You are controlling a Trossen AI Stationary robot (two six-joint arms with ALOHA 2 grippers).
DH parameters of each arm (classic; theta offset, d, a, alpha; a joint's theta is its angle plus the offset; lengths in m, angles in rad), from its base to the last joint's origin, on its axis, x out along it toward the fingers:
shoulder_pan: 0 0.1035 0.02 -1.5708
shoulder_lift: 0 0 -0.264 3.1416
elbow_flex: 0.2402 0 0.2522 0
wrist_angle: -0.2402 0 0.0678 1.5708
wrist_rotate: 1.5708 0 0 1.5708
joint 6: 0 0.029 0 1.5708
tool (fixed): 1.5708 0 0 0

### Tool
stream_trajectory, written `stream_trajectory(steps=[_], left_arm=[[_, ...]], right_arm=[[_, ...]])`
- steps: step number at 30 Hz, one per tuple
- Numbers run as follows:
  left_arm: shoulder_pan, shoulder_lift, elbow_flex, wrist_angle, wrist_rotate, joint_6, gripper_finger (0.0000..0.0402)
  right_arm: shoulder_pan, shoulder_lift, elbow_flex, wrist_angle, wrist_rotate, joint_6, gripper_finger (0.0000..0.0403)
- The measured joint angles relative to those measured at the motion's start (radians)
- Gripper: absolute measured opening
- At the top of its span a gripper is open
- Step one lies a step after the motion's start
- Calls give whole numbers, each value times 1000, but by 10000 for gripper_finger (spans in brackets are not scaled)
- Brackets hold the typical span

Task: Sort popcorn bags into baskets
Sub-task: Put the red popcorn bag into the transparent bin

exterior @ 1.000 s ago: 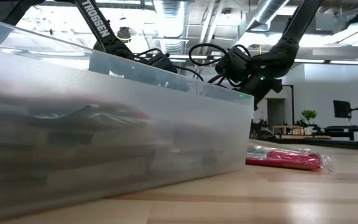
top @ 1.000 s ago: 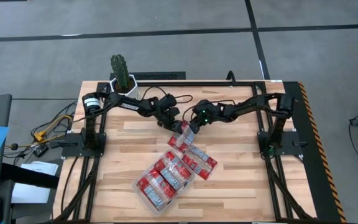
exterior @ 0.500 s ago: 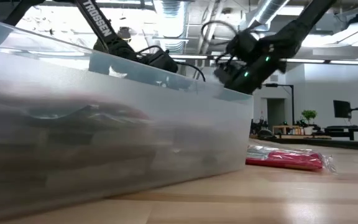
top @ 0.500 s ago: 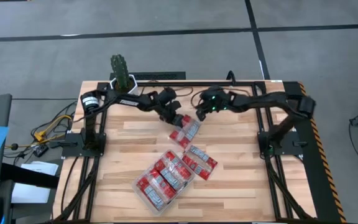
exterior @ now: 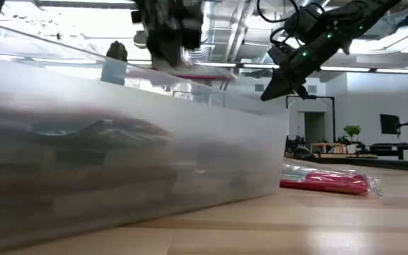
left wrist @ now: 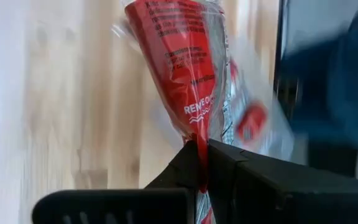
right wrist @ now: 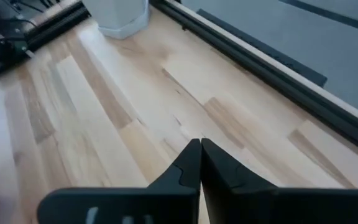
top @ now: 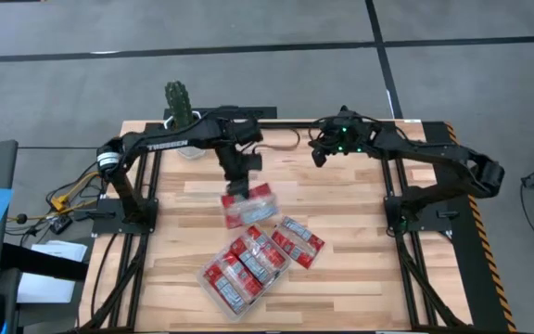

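Next, my left gripper lets go of the red popcorn bag on the basket's end bag [top: 227, 281], the one that lies farthest away from the loose bag.
My left gripper [top: 239, 188] is shut on one red popcorn bag [top: 248, 206] and holds it in the air over the middle of the table, on the far side of the basket. The basket [top: 204, 276] is a clear shallow tray near the front edge. Several popcorn bags [top: 244, 264] lie flat in it. One more bag lies on the wood against its right side. My right gripper [top: 317, 158] hangs shut with nothing in it, above the far part of the table, well clear of the bags. My left gripper pinches the bag's far end [left wrist: 197, 138] between its two fingers, at the clear wrapper's edge. The fingers slant down from the far side. The bag [exterior: 198, 71] is lifted clear of the table and reaches from the fingers toward the near edge.
A white pot [right wrist: 120, 15] with a cactus [top: 178, 97] stands at the far left corner, behind my left arm. The black frame rail [top: 276, 125] runs along the far edge. In the low view the tray wall [exterior: 119, 142] fills the foreground, with a bag [exterior: 328, 180] to its right.
My left gripper has lifted the popcorn bag off the table and carried it toward the left edge, turning its wrist until the fingers point toward the near edge. My right gripper has drawn away from that bag, up and toward the far right.
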Motion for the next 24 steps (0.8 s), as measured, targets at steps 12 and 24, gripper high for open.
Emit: stream_trajectory(steps=[12, 24], left_arm=[[-371, 21, 106, -171, -171, 393, 0], [-583, 98, 109, -109, -229, 433, 0]], right_arm=[[17, 45, -1, -27, -4, 2, 30], [35, 62, -1, -37, -7, -4, 24]])
